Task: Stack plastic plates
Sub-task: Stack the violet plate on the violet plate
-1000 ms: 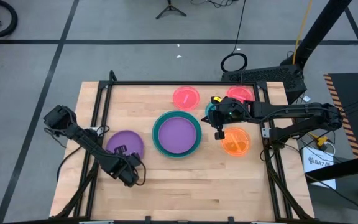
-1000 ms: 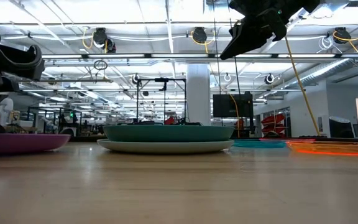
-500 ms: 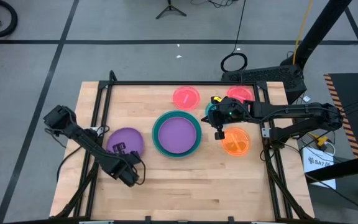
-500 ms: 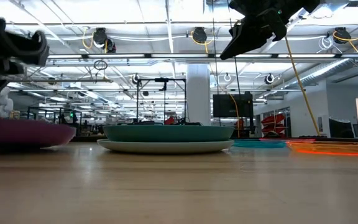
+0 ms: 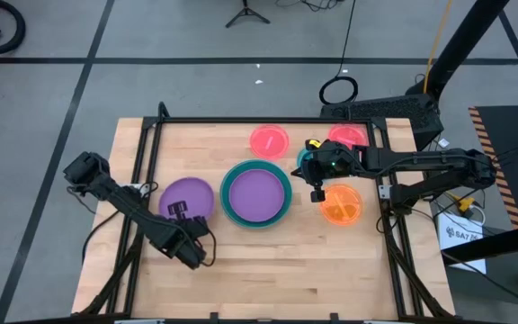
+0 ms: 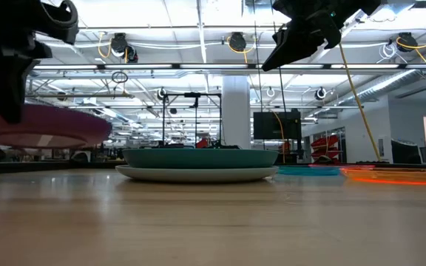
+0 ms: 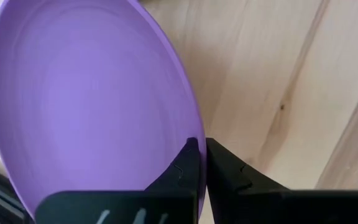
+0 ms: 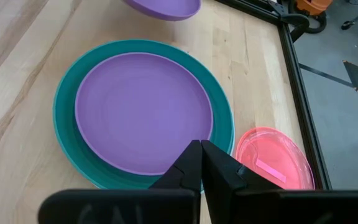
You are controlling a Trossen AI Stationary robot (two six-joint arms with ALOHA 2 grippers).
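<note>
Next, my left gripper puts its purple plate down and lets go of it on top of the other purple plate inside the teal plate (image 5: 254,193).
A purple plate (image 5: 187,195) is in my left gripper (image 5: 180,213), shut on it left of the stack; the low view shows the plate (image 6: 46,127) above the table. The stack has a second purple plate (image 5: 257,193) in a teal plate (image 5: 228,200), and the teal plate rests on a pale one (image 6: 198,174). Two pink plates (image 5: 269,140) (image 5: 347,136), an orange plate (image 5: 341,204) and a small blue plate (image 5: 304,163) lie flat on the wood. My right gripper (image 8: 201,149) hangs shut in the air right of the stack, touching nothing. My left gripper pinches the purple plate's rim (image 7: 197,132) at its near edge between the two fingers, one finger (image 7: 185,163) over the inner face and the other on the outside. The fingers come from the near side. The plate is lifted clear of the table and sits about level.
A black frame (image 5: 241,120) runs round the tabletop. Bare wood (image 5: 277,261) lies along the near side. The right arm (image 5: 412,164) reaches in from the right edge over the blue plate.
My left gripper has risen with the purple plate and shifted a little toward the stack and the far edge. The plate, which lay on the table a second ago, is now lifted clear.
</note>
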